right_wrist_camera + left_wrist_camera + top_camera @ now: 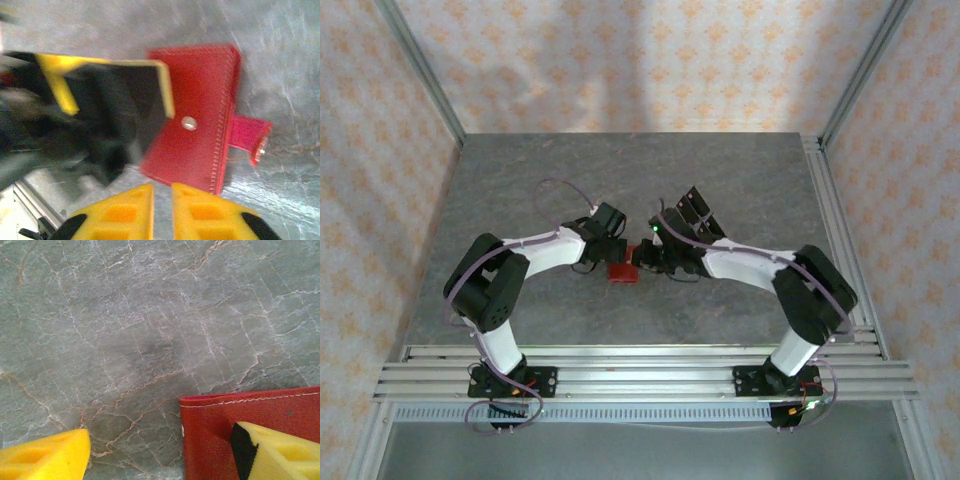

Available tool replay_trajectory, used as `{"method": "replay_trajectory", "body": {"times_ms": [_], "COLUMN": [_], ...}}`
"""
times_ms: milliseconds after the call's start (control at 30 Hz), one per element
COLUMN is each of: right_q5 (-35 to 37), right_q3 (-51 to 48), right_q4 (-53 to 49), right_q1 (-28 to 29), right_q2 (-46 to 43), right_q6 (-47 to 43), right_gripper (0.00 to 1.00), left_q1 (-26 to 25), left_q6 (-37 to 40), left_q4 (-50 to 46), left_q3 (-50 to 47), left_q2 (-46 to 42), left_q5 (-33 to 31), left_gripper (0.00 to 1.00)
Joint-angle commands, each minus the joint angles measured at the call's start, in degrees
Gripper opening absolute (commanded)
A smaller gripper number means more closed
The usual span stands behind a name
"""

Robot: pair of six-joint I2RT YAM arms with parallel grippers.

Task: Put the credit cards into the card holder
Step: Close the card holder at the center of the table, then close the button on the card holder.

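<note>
The strap tab is hanging loose beyond the fingers of my right gripper, so next I open those fingers, take the tab's tip (259, 149) and fold it over to the snap.
The card holder (621, 273) is a red wallet lying flat on the grey marble table (520, 190) between the two arms. In the right wrist view the card holder (205, 90) is folded shut, its snap (189, 123) showing and its strap tab (247, 135) hanging loose to the right. My left gripper (160, 442) is open. One of its yellow fingers (280, 450) rests on the card holder (210, 435) and the other hangs over bare table. My right gripper (161, 197) hovers just off the wallet's near edge, jaws slightly parted with nothing between them. The credit cards are out of view.
A clear stand with black strips (692, 215) stands just behind my right gripper (642, 258). My left gripper (608, 252) and its black body (100, 115) crowd the wallet's left side. Aluminium rails (640, 365) run along the near edge.
</note>
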Motion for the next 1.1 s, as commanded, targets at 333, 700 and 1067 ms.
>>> {"method": "replay_trajectory", "body": {"times_ms": [333,700,1067], "right_q5": [12.4,10.4,9.3], "right_q3": [15.1,18.3,18.3], "right_q4": [-29.2,-28.6,-26.9], "right_q1": [-1.7,-1.7,-1.6], "right_q2": [2.9,10.5,11.7], "right_q6": [-12.9,-13.2,-12.4], "right_gripper": [0.4,0.33,0.32], "left_q1": [-0.6,-0.6,-0.6], "left_q6": [-1.8,-1.7,-1.9], "left_q4": [0.7,1.2,1.7], "left_q3": [-2.6,-2.8,-3.1], "left_q2": [0.5,0.5,0.8], "left_q5": [-1.5,-1.1,-0.9], "left_gripper": [0.75,0.75,0.74]}}
